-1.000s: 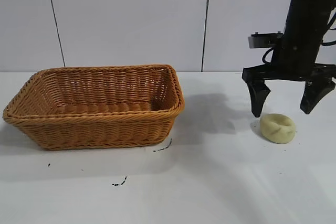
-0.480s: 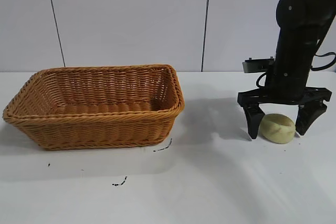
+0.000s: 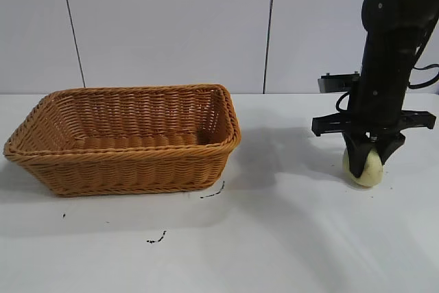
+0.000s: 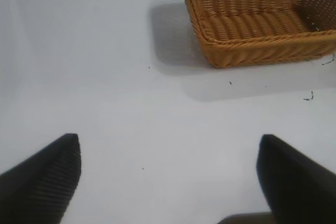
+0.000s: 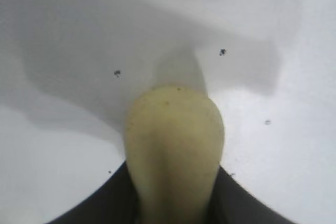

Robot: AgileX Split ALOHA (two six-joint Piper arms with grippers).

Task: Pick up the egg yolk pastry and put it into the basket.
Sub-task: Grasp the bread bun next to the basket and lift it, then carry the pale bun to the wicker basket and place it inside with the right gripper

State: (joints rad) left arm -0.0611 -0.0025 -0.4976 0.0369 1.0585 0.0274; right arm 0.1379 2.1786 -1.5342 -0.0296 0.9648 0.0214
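Note:
Next, I let go of the egg yolk pastry with my right gripper in the middle of the wicker basket (image 3: 138, 138), just behind its front rim.
The pale cream-yellow egg yolk pastry (image 3: 368, 172) (image 5: 175, 145) rests on the white table at the right, squeezed narrow between black fingers. My right gripper (image 3: 369, 161) (image 5: 176, 203) stands straight down over it and is shut on it, a finger pressed against each side. The orange-brown wicker basket (image 3: 41, 143) (image 4: 205, 32) sits on the table at the left with nothing inside it, well apart from the pastry. My left gripper (image 4: 169, 153) is open above bare table, far from the basket, and does not show in the exterior view.
Small dark marks (image 3: 156, 239) dot the white tabletop in front of the basket. A pale panelled wall (image 3: 171, 25) runs behind the table. Bare table lies between the basket and the pastry.
My right gripper came down around the pastry and closed from wide open onto it, squeezing it narrower. The basket and the left arm have not moved.

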